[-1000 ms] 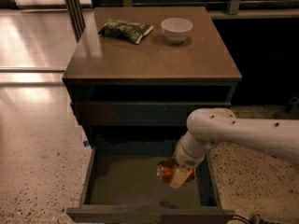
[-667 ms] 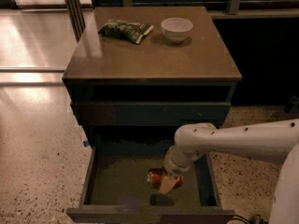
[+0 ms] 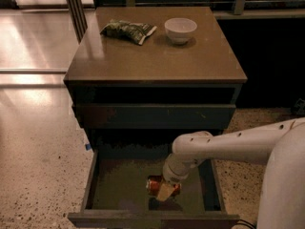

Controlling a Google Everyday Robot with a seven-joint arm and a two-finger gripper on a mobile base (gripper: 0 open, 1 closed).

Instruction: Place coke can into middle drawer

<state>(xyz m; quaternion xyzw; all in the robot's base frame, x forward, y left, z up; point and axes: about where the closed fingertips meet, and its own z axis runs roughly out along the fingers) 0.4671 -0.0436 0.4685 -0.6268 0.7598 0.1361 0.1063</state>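
Observation:
The robot's gripper needs to release the coke can on the open middle drawer's olive-brown bottom near the drawer's front (image 3: 151, 191).
The coke can (image 3: 156, 185), red with a silver end, lies on its side low inside the open middle drawer (image 3: 119, 187), just above or on its olive-brown floor. My gripper (image 3: 164, 190) reaches down into the drawer from the right on a white arm and is shut on the can. Its pale fingertips (image 3: 165, 192) cover the can's middle. The drawer is pulled out toward the camera, its plain front (image 3: 152, 220) at the bottom edge of the view.
The brown cabinet top (image 3: 152, 61) carries a green snack bag (image 3: 127, 30) and a small white bowl (image 3: 180, 29). A closed dark drawer front (image 3: 152, 116) sits above the open drawer. Speckled floor lies to the left and right.
The gripper has carried the can leftward and lower into the drawer; the arm has stretched further left across the drawer.

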